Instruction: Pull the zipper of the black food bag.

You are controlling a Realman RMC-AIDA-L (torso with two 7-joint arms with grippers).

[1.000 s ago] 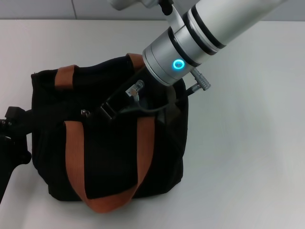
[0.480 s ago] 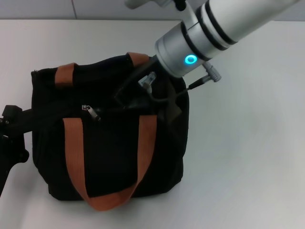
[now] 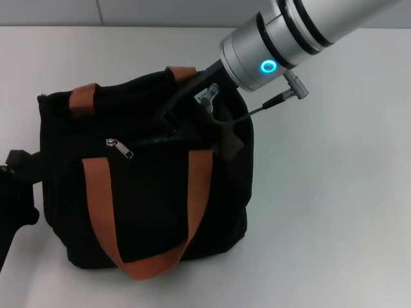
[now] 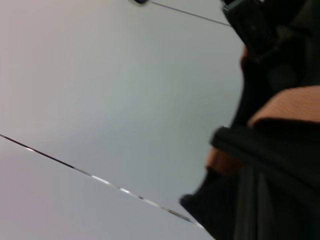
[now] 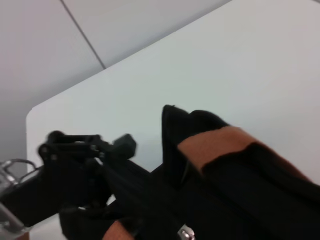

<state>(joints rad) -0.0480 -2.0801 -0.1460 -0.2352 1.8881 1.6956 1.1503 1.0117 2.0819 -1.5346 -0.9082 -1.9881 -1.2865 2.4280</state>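
Note:
Next, I open my right gripper, reach over and take the tab (image 3: 124, 151) before pulling, because it is clear of the pull tab, which lies toward my left gripper.
The black food bag (image 3: 154, 199) stands on the white table with two orange-brown strap handles (image 3: 96, 199). The zipper (image 3: 119, 146), a small silver pull tab, lies on the top zip track towards the bag's left end. It also shows in the right wrist view (image 5: 186, 232). My right gripper (image 3: 168, 122) hangs over the right half of the bag's top, clear of the pull tab. My left gripper (image 3: 16, 170) is at the bag's left side, shut on its fabric edge. It shows from afar in the right wrist view (image 5: 82, 147).
The white table (image 3: 334, 212) spreads to the right and front of the bag. A grey cable (image 3: 221, 122) from my right wrist loops over the bag's top right corner. The left wrist view shows the bag's side (image 4: 280, 180) close up against the table.
My right gripper has drawn back up and to the right, away from the pull tab. The pull tab has stayed near the bag's left end. The left gripper has held still.

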